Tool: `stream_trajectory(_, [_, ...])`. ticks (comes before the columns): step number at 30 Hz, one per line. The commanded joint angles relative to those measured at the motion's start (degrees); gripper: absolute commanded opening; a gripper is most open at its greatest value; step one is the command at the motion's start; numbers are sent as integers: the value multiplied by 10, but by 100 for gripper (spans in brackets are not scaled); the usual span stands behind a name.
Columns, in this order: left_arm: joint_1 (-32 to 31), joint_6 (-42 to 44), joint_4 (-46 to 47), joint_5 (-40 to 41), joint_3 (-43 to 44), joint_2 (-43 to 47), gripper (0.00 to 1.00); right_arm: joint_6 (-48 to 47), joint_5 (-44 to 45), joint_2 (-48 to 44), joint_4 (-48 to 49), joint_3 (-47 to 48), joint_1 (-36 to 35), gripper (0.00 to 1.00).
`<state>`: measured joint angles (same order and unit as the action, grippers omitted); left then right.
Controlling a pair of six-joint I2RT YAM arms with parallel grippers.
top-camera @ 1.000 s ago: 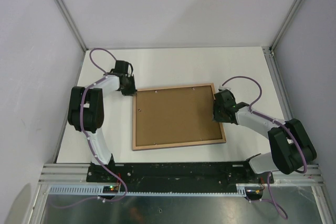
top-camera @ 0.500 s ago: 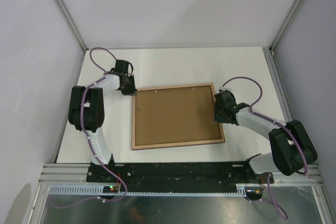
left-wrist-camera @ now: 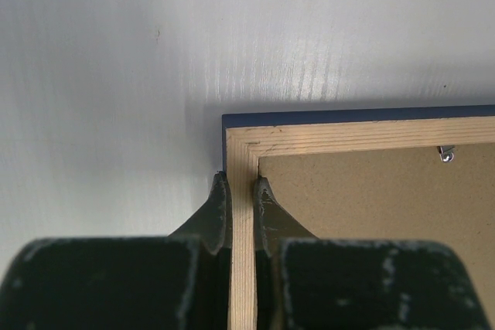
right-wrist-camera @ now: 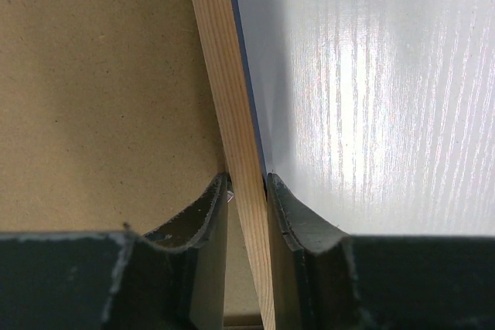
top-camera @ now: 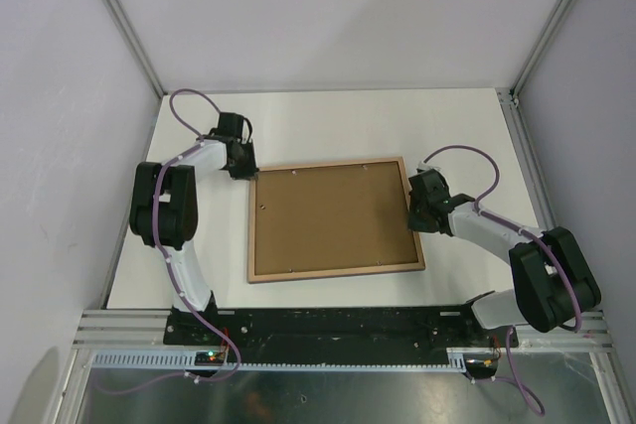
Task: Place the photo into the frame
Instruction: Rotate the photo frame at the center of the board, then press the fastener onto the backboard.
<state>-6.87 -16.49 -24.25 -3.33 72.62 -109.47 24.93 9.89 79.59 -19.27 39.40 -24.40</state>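
The left gripper holds the frame near its far corner, so it should take the rail [top-camera: 252, 209] beside the nearer metal clip before turning the frame.
The frame [top-camera: 253, 235] lies face down on the white table, its light wood back up and its navy edge showing in the left wrist view [left-wrist-camera: 348, 133]. A brown backing board [top-camera: 333, 215] fills it. The photo is hidden. My left gripper [top-camera: 244, 172] is shut on the frame's left rail near the far left corner [left-wrist-camera: 242, 183]. My right gripper [top-camera: 414, 208] is shut on the right rail [right-wrist-camera: 220, 59], one finger on the board side and one on the table side [right-wrist-camera: 246, 179].
The white table [top-camera: 348, 121] ends at grey walls and metal corner posts at the back and sides. A small metal clip [left-wrist-camera: 445, 154] sits on the backing board near the far rail. The black arm-base rail [top-camera: 328, 325] runs along the near edge.
My right gripper has shifted slightly to the right and the frame's right side has turned a little. The left gripper has not moved.
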Motion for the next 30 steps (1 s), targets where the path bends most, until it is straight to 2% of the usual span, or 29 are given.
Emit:
stream_trajectory(1, [4, -12, 21, -3, 27, 0, 0, 5, -3, 3, 1, -7, 6, 0])
stream_trajectory(9, [5, -13, 21, -15, 29, 1, 2, 7, -8, 22, 19, 2, 22, 0])
stream_trajectory(13, [5, -10, 21, -18, 33, 11, 20, 5, -9, 26, 23, 9, 29, 0])
stream_trajectory(18, [5, -10, 21, -24, 31, 35, 51, 4, -7, 33, 21, 18, 32, 0])
stream_trajectory(21, [5, -18, 19, -23, 15, 62, 62, 4, -7, 36, 22, 21, 34, 0])
stream_trajectory(24, [1, -39, 18, -7, -23, 98, 65, 4, -10, 36, 21, 24, 34, 0])
stream_trajectory(30, [-15, -82, 7, 59, -108, 159, 65, 3, -15, 38, 21, 24, 36, 0])
